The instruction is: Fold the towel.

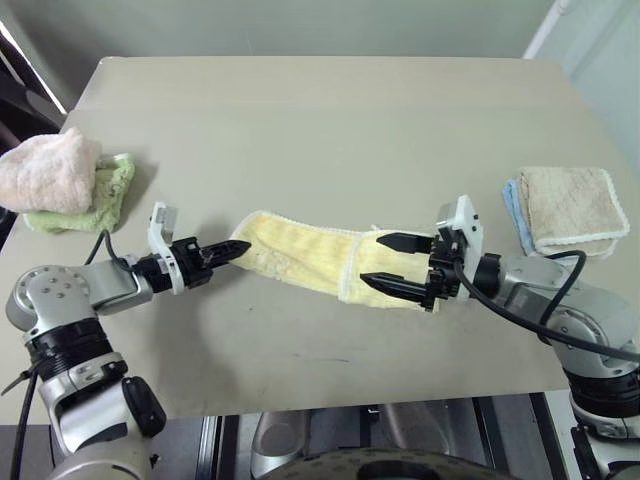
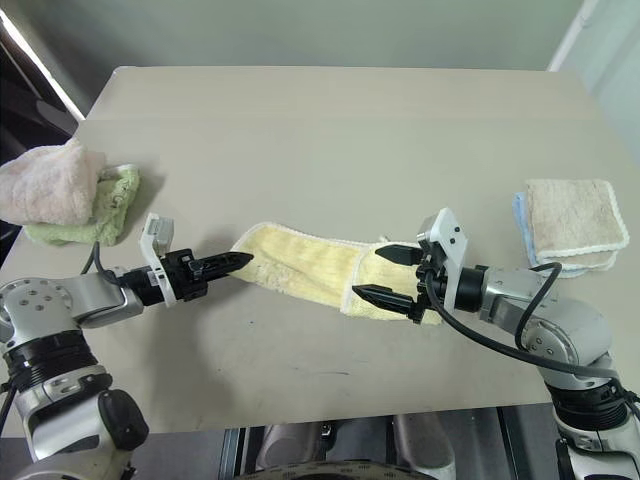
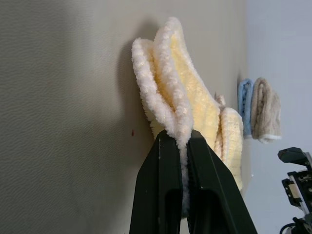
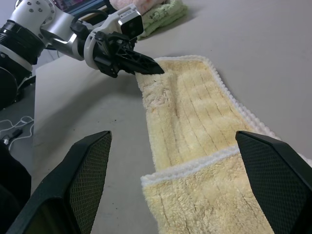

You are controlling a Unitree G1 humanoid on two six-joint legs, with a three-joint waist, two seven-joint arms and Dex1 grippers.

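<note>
The robot's left gripper needs to release the yellow towel's pinched end on the far folded flap (image 1: 422, 277) under the right gripper's open fingers.
The pale yellow towel (image 1: 305, 255) lies as a long folded strip across the middle of the table, its whitish hem (image 4: 190, 165) crossing it near the right end. My left gripper (image 1: 238, 249) is shut on the towel's left end; the left wrist view shows the terry edge (image 3: 175, 122) pinched between the two black fingers. At the right end of the strip my right gripper (image 1: 388, 262) stands open, both fingers over the top of that end, holding nothing.
A pink towel (image 1: 48, 170) lies on a green towel (image 1: 112, 190) at the table's left edge. A beige towel with white edging (image 1: 570, 208) rests on a blue cloth (image 1: 516, 212) at the right edge. Bare tabletop (image 1: 320, 130) stretches behind the yellow strip.
</note>
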